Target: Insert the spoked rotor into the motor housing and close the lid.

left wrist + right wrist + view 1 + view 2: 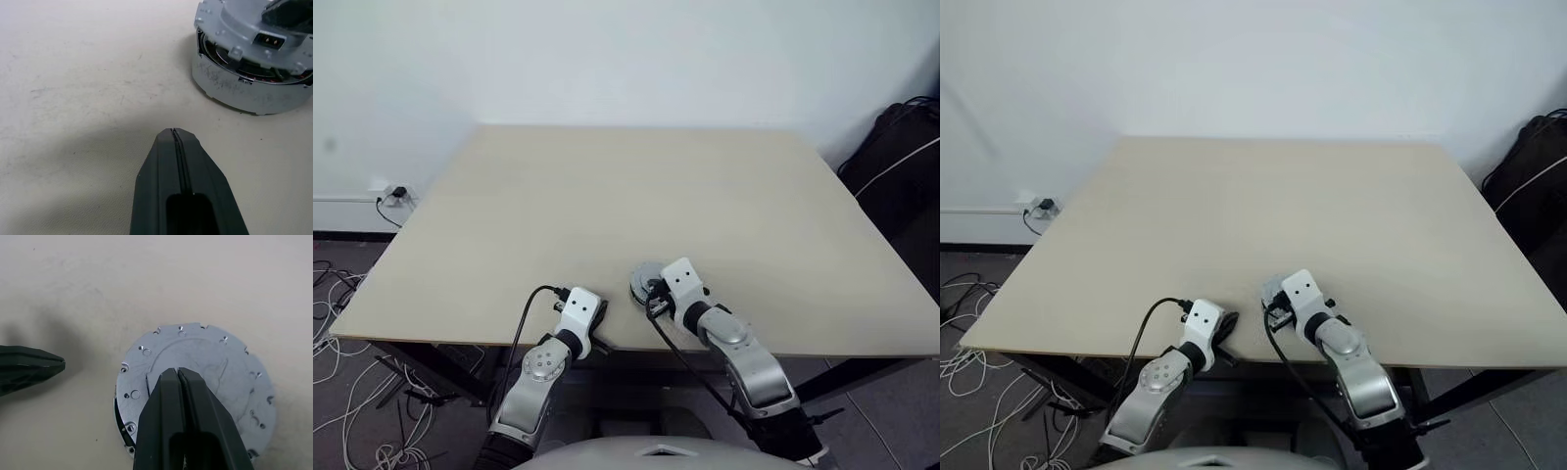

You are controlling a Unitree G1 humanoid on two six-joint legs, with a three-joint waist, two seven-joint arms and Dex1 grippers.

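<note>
The lid is sitting at a slant on the motor housing with a gap under one edge, so next my right gripper opens and grabs the lid's raised centre (210, 366).
The motor housing (249, 90) is a low grey cylinder standing near the table's front edge, with copper windings showing through a gap under its top. The lid (195, 367) lies on it plain grey face up, one edge sitting slightly raised. My right gripper (177, 370) is shut, its tips over the lid's middle and at or just above its surface. My left gripper (172, 131) is shut and empty, low over the table a short way to the left of the housing. The spoked rotor is hidden.
The beige table (607, 196) stretches far ahead; its front edge runs just behind both grippers. A black bag (901, 166) stands off the right side. A socket is on the wall and loose cables (337, 294) lie on the floor at the left.
</note>
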